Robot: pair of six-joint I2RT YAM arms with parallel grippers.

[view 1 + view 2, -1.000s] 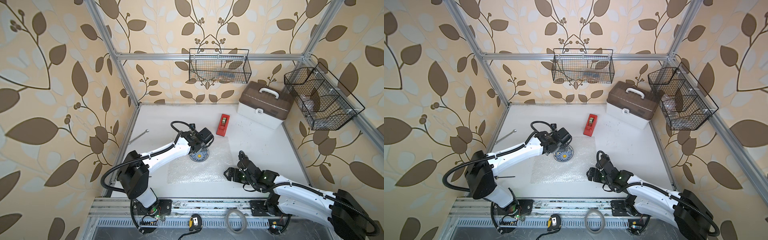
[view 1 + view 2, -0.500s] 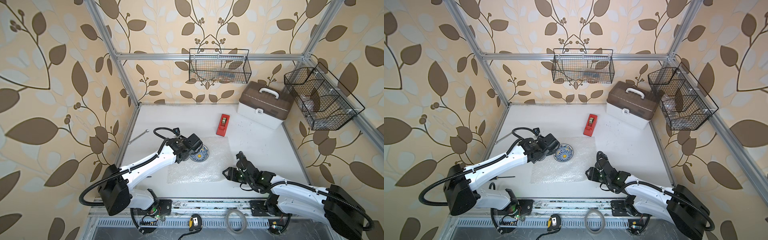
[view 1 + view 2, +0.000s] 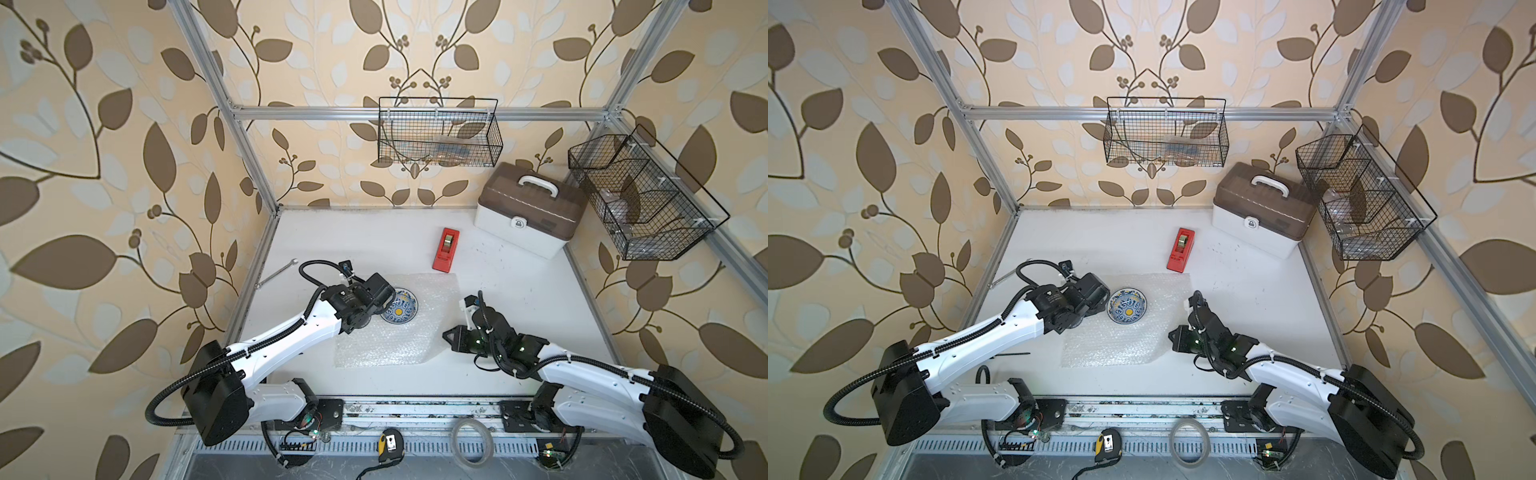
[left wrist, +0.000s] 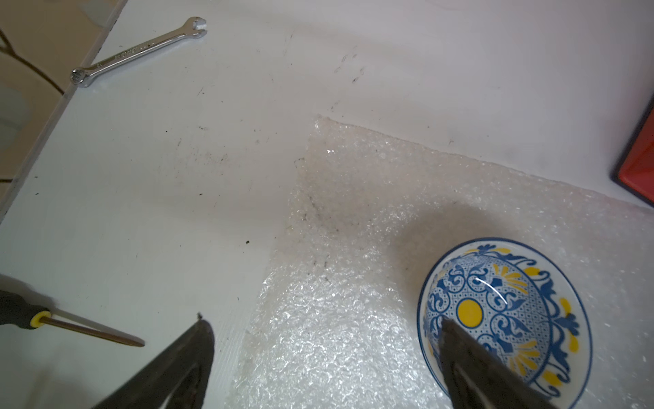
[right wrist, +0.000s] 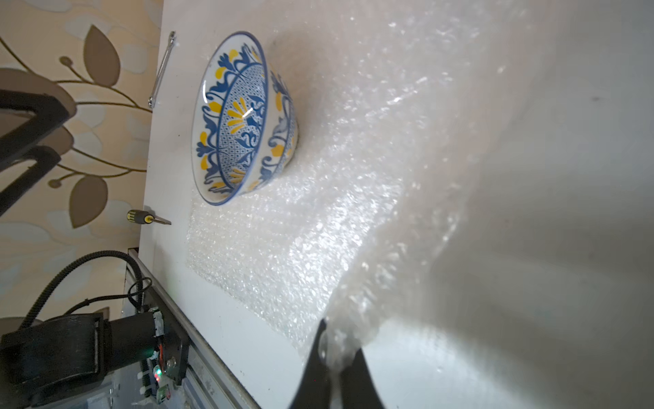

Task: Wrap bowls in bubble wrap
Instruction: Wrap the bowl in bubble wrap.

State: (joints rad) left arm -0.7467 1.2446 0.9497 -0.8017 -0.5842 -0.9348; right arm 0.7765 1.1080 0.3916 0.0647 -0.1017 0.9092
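My right gripper will release the bunched piece of bubble wrap that it has, letting it go in the middle of the small round bowl (image 3: 397,306) (image 5: 240,128).
A small round bowl (image 3: 400,312) (image 3: 1127,306) with a blue and yellow pattern stands upright on the middle of the bubble wrap (image 3: 390,338) (image 3: 1121,345), towards the back, a clear sheet lying flat on the white table. My left gripper (image 4: 323,322) hangs open just left of the bowl (image 4: 502,311), over the sheet's left edge, one finger overlapping the bowl's rim in its wrist view. At the sheet's right edge near the front corner, my right gripper (image 5: 339,348) (image 3: 446,333) is shut on a bunched bit of bubble wrap (image 5: 336,212), which lifts slightly there.
A red tape dispenser (image 3: 446,249) lies just behind the sheet. A brown-lidded toolbox (image 3: 528,212) stands at the back right under wire baskets (image 3: 640,199). A wrench (image 4: 138,53) and a screwdriver (image 4: 70,325) lie by the left edge. A tape ring (image 3: 471,440) and a tape measure (image 3: 388,444) sit on the front rail.
My left arm has drawn back from above the bowl to its left, still open. My right gripper has closed on the bubble wrap's right edge.
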